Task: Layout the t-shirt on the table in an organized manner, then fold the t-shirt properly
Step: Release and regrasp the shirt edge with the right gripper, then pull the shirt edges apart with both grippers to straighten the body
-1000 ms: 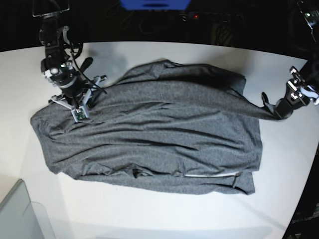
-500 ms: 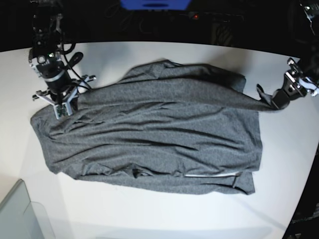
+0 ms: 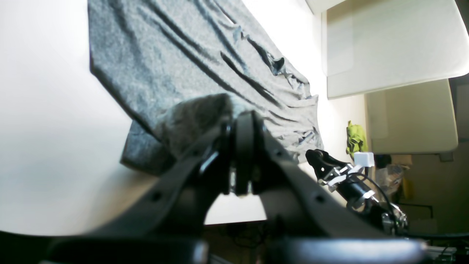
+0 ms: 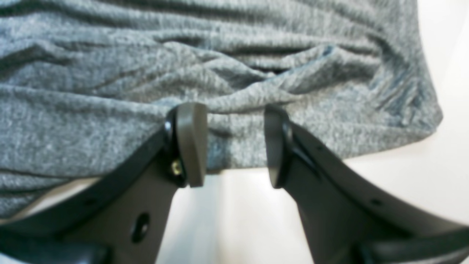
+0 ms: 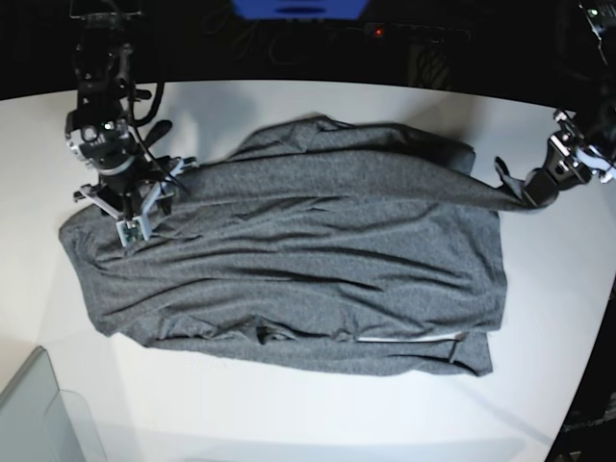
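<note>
My right gripper is to pinch that edge point(image 4: 235, 160) of the t-shirt first, the loose one with folds bunched up beside it, then pull it straight together with my left gripper.
The dark-grey t-shirt point(image 5: 308, 260) lies spread and wrinkled across the white table point(image 5: 337, 414). My left gripper point(image 5: 527, 195), at the right of the base view, is shut on a corner of the shirt pulled out toward the table's right edge. In the left wrist view the jaws point(image 3: 243, 121) are closed with a fold of cloth point(image 3: 194, 121) between them. My right gripper point(image 5: 130, 229) is over the shirt's left end. In the right wrist view it point(image 4: 232, 146) is open, and the shirt's edge point(image 4: 234, 91) lies between the fingers point(image 4: 190, 143).
A translucent grey bin corner point(image 5: 38, 414) sits at the table's front left. The table's curved edge point(image 5: 587, 318) runs close to my left gripper. A blue object point(image 5: 298, 8) is beyond the far edge. The left wrist view shows white furniture point(image 3: 388, 40) and a green item point(image 3: 353, 137) off the table.
My left gripper has drawn the shirt corner slightly toward the far edge. My right gripper has risen a little over the shirt's left end and opened.
</note>
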Tool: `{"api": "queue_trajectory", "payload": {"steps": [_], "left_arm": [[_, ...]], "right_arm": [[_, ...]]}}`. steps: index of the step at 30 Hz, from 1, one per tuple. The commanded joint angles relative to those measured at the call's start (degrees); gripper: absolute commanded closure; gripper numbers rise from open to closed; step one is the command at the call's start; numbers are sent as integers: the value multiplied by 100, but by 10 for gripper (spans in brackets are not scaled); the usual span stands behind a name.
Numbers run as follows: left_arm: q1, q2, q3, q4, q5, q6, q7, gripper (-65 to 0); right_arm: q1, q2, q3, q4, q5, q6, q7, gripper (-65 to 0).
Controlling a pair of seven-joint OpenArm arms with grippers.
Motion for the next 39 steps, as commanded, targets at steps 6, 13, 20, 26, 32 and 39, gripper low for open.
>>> {"api": "queue_trajectory", "payload": {"steps": [6,13,20,26,32,39], "left_arm": [[-9,-82,-43,71,-456,119,-38,-1],[-9,-82,-43,71,-456,119,-38,-1],[-9,-82,-43,71,-456,119,-38,-1],[-9,-82,-43,71,-452,119,-38,-1],[-9,-82,-43,71,-452,119,-38,-1],[-9,-82,-43,71,-456,119,-38,-1]], "right_arm": [[319,-18,20,-380,10,-16,-206,-261],[301,-27,11,-556,19,-16,-171,-260],[424,-27,2,-846,19,-16,-171,-128],[556,-1,2,-1339,19,-16,-171,0],[450,-1,46,-961,19,-16,-162,0],[187,-27,64,147,19,-16,-162,0]]}}
